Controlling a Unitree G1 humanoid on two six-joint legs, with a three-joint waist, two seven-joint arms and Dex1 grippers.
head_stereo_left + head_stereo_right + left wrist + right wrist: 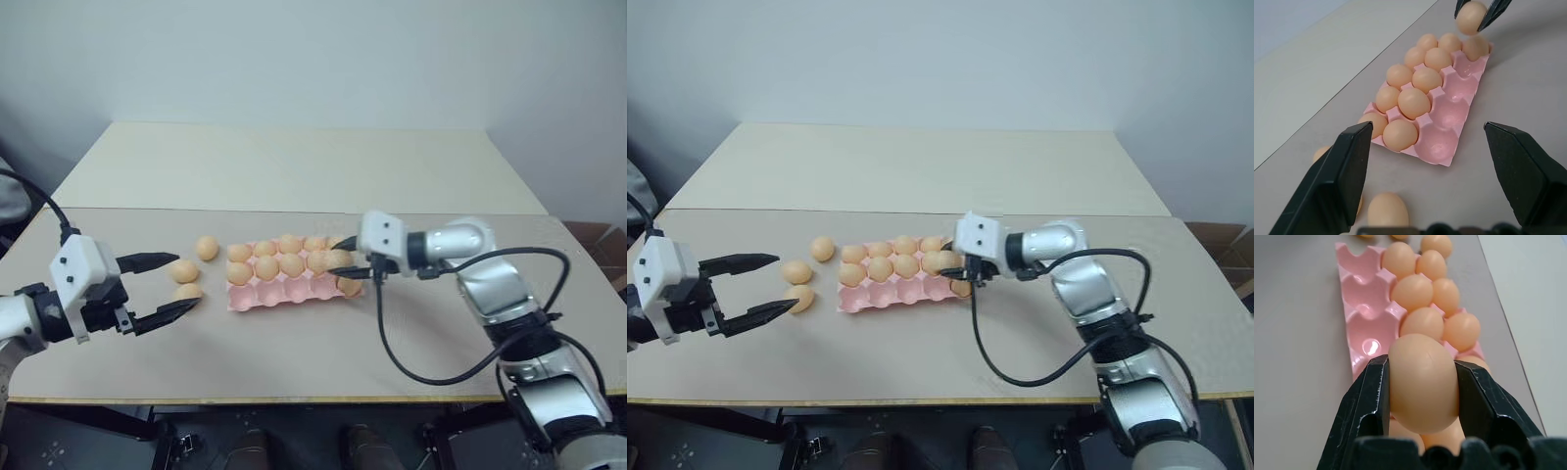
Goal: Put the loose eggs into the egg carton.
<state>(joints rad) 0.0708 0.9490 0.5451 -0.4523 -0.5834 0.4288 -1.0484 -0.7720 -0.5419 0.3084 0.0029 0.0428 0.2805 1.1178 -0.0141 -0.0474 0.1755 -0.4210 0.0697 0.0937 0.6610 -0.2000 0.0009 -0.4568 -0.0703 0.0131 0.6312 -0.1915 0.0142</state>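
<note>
I need to close my left gripper next around the middle of the loose egg (187, 292) (1387, 210) that lies nearest the table's front edge.
The pale-pink egg carton (257, 295) lies mid-table. Eggs fill its back and middle rows, and most front cups are bare. My right gripper (340, 260) hovers over the carton's right end, shut on a tan-orange egg (1422, 382); in the left wrist view that egg (1470, 17) hangs above the tray's far corner. Another egg (351, 287) rests just below it at the right end of the front row. Three loose eggs (207, 248) (183, 270) (188, 292) lie left of the carton. My left gripper (188, 282) is open, its fingertips beside the two nearer loose eggs.
The table's front edge (294, 399) runs well clear of the carton toward me, with a wide bare strip between. A second, lighter tabletop (294, 166) adjoins at the back. A black cable (392, 343) loops from my right wrist over the table.
</note>
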